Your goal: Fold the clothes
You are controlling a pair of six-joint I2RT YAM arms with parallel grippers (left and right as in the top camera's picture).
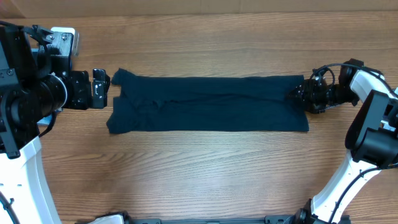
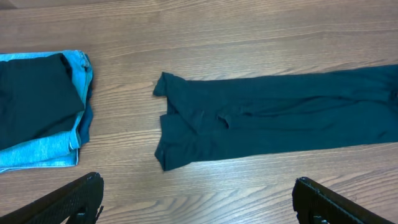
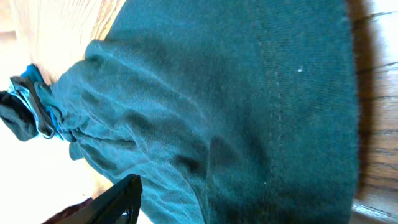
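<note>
My right gripper will open, back off and pinch the shirt's end hem [image 1: 305, 116] before it lifts the shirt, because its finger is well inside the shirt's loose edge.
A dark navy shirt [image 1: 208, 104] lies flat as a long folded strip across the middle of the table. Its left end [image 2: 180, 124] is bunched, with a sleeve tucked in. My left gripper [image 1: 99, 88] hovers high above the table, jaws wide open over bare wood, with both fingertips [image 2: 78, 196] at the bottom of the left wrist view. My right gripper [image 1: 300, 96] sits at the shirt's right edge. The right wrist view is filled with the cloth [image 3: 249, 106], and only one finger [image 3: 124, 196] shows, lying against it; the other is hidden.
A stack of folded clothes [image 2: 37, 112], dark navy on light blue denim, rests at the table's left side near my left arm. The table's far edge [image 1: 205, 11] runs along the back. Bare wood lies in front of the shirt.
</note>
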